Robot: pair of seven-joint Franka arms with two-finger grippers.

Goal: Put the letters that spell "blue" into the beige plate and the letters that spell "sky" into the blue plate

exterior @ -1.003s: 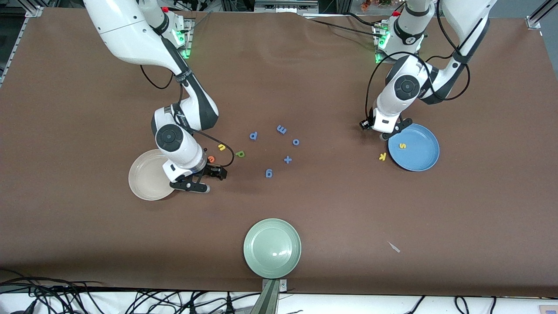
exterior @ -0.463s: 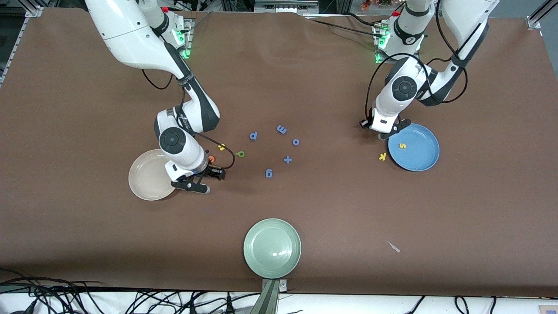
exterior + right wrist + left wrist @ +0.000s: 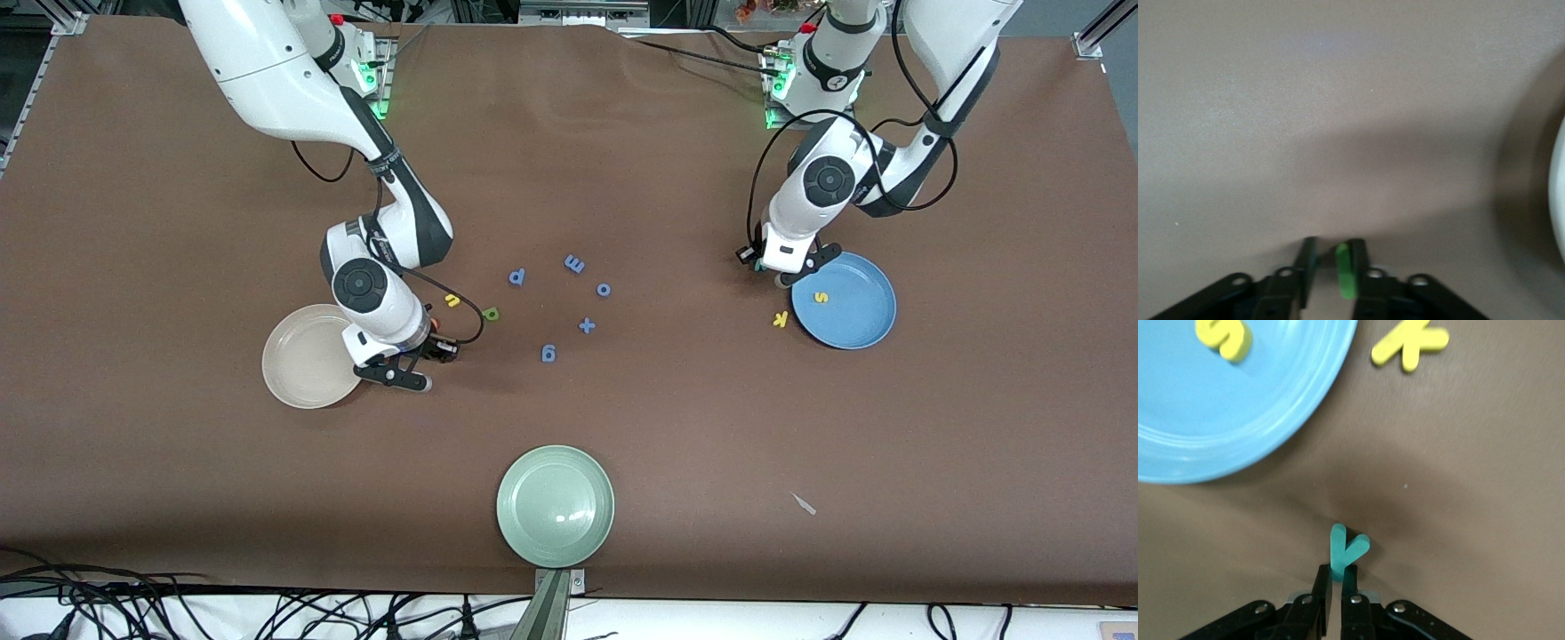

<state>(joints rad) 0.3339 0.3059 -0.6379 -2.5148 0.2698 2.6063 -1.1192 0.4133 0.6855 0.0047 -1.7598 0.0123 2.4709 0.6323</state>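
The robot's left gripper will release the teal y near the middle of the blue plate (image 3: 854, 305), next to the yellow s.
My left gripper (image 3: 1337, 572) is shut on the stem of the teal y (image 3: 1346, 553), low over the table beside the blue plate (image 3: 1238, 420). That plate holds the yellow s (image 3: 821, 297). The yellow k (image 3: 781, 318) lies on the table next to the blue plate (image 3: 858, 324). My right gripper (image 3: 1330, 250) is down beside the beige plate (image 3: 298, 360), drawn in around the upright green l (image 3: 1344, 270), which rests against one finger. The yellow u (image 3: 452, 300) and light green b (image 3: 490, 313) lie close to the right hand (image 3: 397, 377). The orange e barely peeks out (image 3: 434, 323).
Several all-blue letters (image 3: 587, 325) are scattered mid-table between the arms. A pale green plate (image 3: 556, 505) sits near the table's front edge. A small pale scrap (image 3: 803, 503) lies toward the left arm's end.
The left gripper has closed on the y and the right is closing around the l. The right hand has shifted a little, now covering most of the orange e.
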